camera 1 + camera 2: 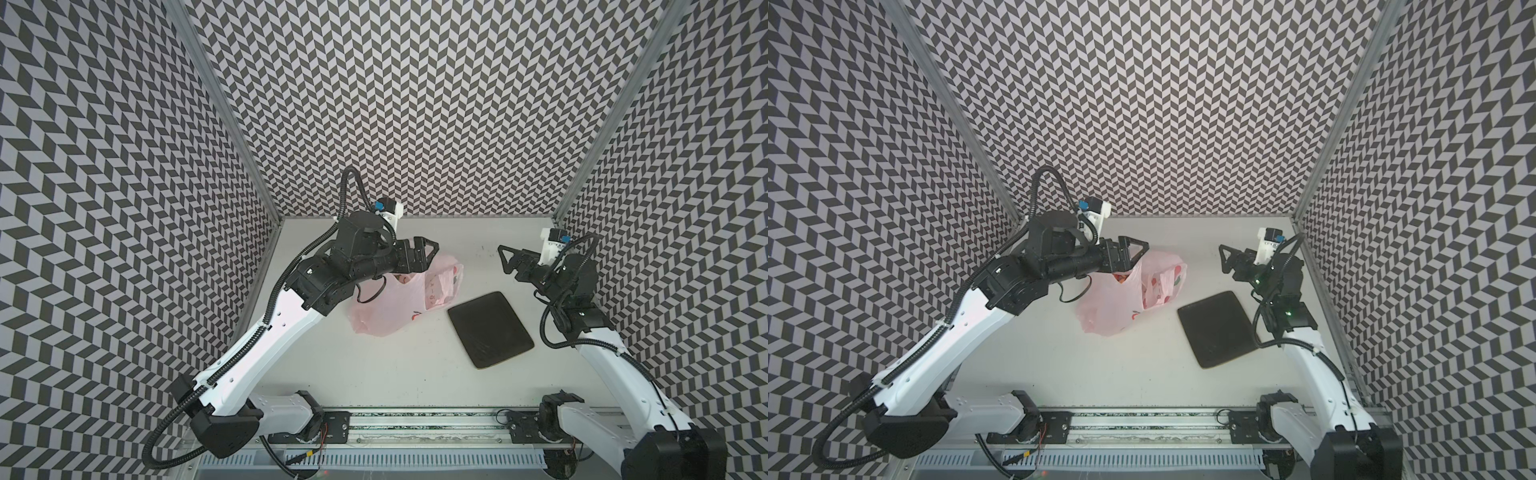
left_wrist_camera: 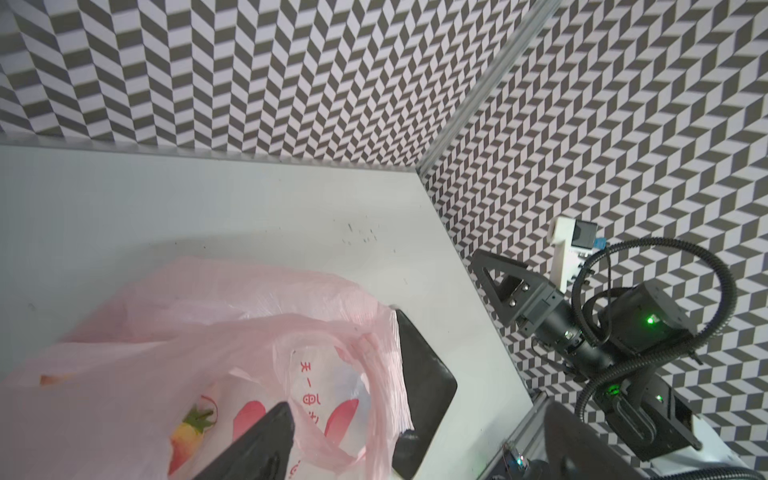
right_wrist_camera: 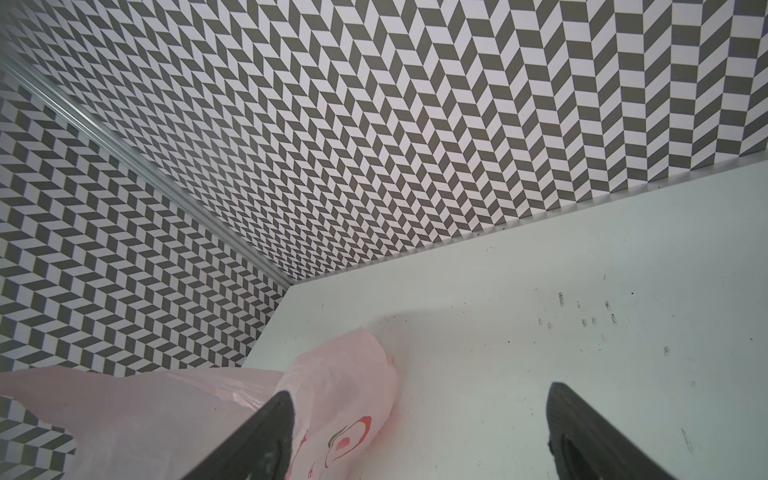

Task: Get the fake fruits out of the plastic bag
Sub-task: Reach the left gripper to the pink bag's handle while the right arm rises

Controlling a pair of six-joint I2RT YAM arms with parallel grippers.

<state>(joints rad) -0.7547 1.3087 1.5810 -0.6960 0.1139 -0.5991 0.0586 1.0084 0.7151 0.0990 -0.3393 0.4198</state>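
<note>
The plastic bag's handle (image 1: 444, 278) (image 3: 345, 376) is on the side nearest the dark brown board. My right gripper goes there next and closes on it.
The pale-pink plastic bag (image 1: 386, 309) lies crumpled on the white table, left of centre in both top views, its mouth facing up and a handle loop toward the right. Orange and red fake fruits (image 1: 1121, 277) show inside the mouth. In the left wrist view a red-yellow fruit with a green cap (image 2: 189, 432) shows through the film. My left gripper (image 1: 428, 252) hangs open just over the bag's mouth, its fingers either side of a handle loop (image 2: 374, 374). My right gripper (image 1: 505, 259) stands open above bare table to the right of the bag, holding nothing.
A dark brown flat board (image 1: 490, 328) with rounded corners lies right of the bag, near the right arm. Patterned walls close the table on the far, left and right sides. A metal rail (image 1: 415, 419) with both arm bases runs along the front edge.
</note>
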